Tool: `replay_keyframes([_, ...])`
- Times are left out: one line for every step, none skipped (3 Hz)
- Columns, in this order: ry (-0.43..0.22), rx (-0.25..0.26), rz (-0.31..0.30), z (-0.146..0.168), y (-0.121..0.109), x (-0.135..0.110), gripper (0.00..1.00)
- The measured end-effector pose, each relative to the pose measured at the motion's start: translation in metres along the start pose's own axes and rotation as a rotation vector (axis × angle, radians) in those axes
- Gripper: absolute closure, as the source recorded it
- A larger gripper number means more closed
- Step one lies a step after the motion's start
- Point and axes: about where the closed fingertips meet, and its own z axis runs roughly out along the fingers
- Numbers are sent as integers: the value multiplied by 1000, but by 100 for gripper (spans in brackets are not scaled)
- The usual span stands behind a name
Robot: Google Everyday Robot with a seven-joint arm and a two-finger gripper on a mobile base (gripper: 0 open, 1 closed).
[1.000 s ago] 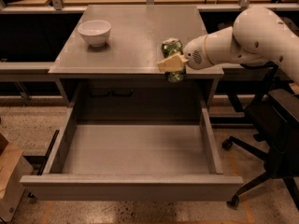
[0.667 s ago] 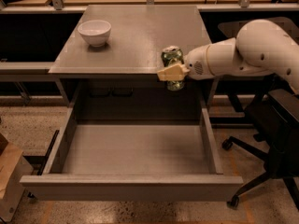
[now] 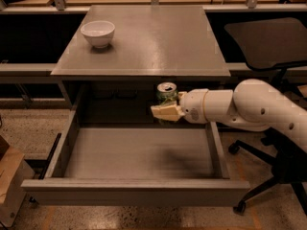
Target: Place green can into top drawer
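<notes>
I need to release the green can near the middle of the open drawer's smooth grey bottom [image 3: 160, 148].
The green can [image 3: 166, 94], with mottled green sides and a silver top, is upright in my gripper [image 3: 166, 111]. The gripper is shut on the can and holds it below the table top's front edge, above the back right part of the open top drawer [image 3: 139, 190]. My white arm reaches in from the right. The drawer is pulled fully out; its smooth grey bottom [image 3: 139, 152] holds nothing.
A white bowl [image 3: 98, 33] stands on the grey table [image 3: 148, 37] at the back left. A black office chair [image 3: 268, 47] stands to the right of the table. A cardboard box [image 3: 9, 186] sits on the floor at the left.
My gripper has carried the can off the table's front edge and down, to hang over the back of the open drawer.
</notes>
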Motion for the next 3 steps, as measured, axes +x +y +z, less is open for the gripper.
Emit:
replay_keyframes([-3,-14,-17,5,7,1,100])
replay_keyframes([29,-32,-62,9,10,5,100])
replay_keyframes([11,-64,-82,17,20,26,100])
